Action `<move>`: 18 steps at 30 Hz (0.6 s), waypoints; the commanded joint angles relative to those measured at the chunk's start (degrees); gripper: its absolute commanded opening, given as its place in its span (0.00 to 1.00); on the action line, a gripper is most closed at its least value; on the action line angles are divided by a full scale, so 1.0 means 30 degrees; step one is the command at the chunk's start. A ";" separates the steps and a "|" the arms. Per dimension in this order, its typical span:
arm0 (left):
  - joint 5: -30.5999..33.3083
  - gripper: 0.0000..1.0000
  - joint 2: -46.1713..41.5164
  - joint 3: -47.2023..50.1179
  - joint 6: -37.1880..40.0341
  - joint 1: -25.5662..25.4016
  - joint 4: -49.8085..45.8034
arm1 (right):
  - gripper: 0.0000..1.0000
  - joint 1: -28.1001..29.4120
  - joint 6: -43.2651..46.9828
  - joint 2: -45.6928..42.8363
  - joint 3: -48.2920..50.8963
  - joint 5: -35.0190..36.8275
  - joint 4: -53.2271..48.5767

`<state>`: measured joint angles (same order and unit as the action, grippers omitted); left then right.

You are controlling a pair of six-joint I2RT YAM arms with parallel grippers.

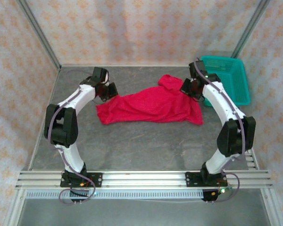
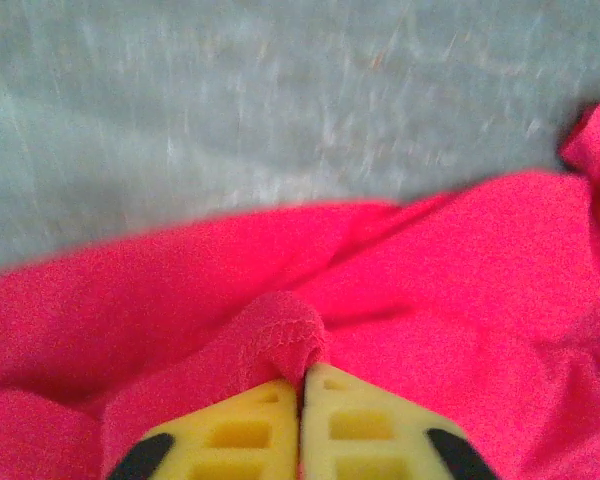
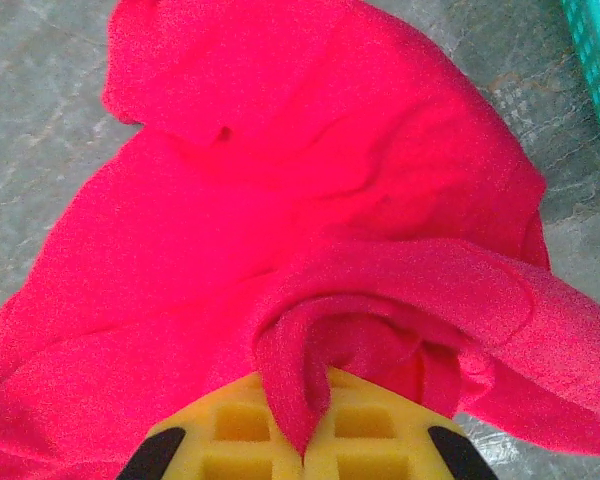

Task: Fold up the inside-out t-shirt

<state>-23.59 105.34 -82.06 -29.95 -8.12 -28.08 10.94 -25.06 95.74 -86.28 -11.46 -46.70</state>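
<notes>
Left gripper pinches only the hem fold's stitched tip; it should open, turn, take the hem further [image 2: 202, 385] along before lifting the t-shirt.
The bright red t-shirt [image 1: 151, 106] lies crumpled and stretched across the middle of the grey table, between the two arms. My left gripper [image 1: 108, 92] is at the shirt's left end, and its yellow fingers [image 2: 245, 430] are shut on a stitched hem fold of the t-shirt [image 2: 280, 335]. At the right end my right gripper [image 1: 191, 89] is shut on a bunched fold of the t-shirt [image 3: 300, 400] that drapes over its yellow fingers [image 3: 380, 430]. No white neck label shows.
A teal plastic basket [image 1: 228, 77] stands at the back right corner, just beyond the right arm; its corner [image 3: 595, 60] shows in the right wrist view. Patterned walls enclose the grey table [image 1: 132, 146], with bare surface in front of the shirt.
</notes>
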 commanded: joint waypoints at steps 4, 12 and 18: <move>0.2647 0.54 0.1222 -0.3136 0.2838 0.0136 -0.4009 | 0.00 0.0015 0.0155 0.0268 -0.1126 0.1009 0.0127; 0.3940 0.60 0.0234 -0.3910 0.8345 -0.1658 -0.7397 | 0.00 0.0016 0.0611 0.0113 -0.1093 0.0837 0.0086; 0.5940 0.51 0.1222 -0.4028 1.0897 -0.3810 -0.8703 | 0.00 0.0015 0.0557 0.0362 -0.0749 0.0238 0.0507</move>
<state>-10.13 108.27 -92.25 -4.23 -18.22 -49.15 10.94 -24.12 96.92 -87.99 -10.55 -46.44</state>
